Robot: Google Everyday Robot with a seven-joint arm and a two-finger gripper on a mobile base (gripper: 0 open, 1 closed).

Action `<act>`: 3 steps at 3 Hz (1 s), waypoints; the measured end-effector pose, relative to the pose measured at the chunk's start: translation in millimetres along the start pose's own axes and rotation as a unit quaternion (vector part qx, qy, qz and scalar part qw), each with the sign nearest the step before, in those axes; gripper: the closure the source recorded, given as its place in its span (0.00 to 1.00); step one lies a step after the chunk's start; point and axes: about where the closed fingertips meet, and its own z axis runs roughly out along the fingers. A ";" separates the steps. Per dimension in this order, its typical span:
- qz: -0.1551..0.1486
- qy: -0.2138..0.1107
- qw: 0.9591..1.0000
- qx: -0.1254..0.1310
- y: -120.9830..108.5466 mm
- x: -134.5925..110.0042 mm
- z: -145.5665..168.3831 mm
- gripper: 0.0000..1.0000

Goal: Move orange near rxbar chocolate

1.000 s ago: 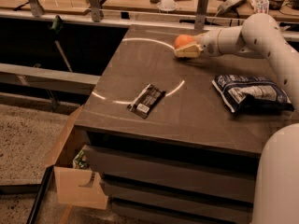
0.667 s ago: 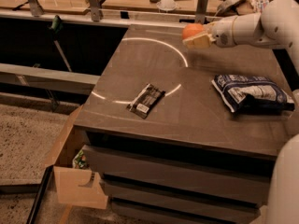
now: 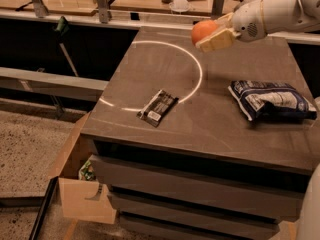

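My gripper is going to put the orange down on the table (image 3: 180, 94) next to the far end of the rxbar chocolate. The orange is now held up over the tabletop.
The orange (image 3: 202, 30) is a bright round fruit held up in the air over the far part of the dark tabletop (image 3: 210, 119). My gripper (image 3: 210, 33) is shut on it, reaching in from the upper right on a white arm. The rxbar chocolate (image 3: 158, 107) is a flat black wrapper with a small white label, lying on the table nearer the front left, well below and left of the orange.
A blue-and-white puffy snack bag (image 3: 270, 100) lies at the table's right side. A bright curved light line crosses the tabletop. An open cardboard box (image 3: 82, 184) stands on the floor at the left. A cluttered bench runs along the back.
The gripper has lifted the orange off the far part of the table and holds it higher in the air. The bar and the bag have not moved.
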 end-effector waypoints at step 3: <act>-0.004 0.033 0.998 -0.055 40.0 13.8 9.0 1.00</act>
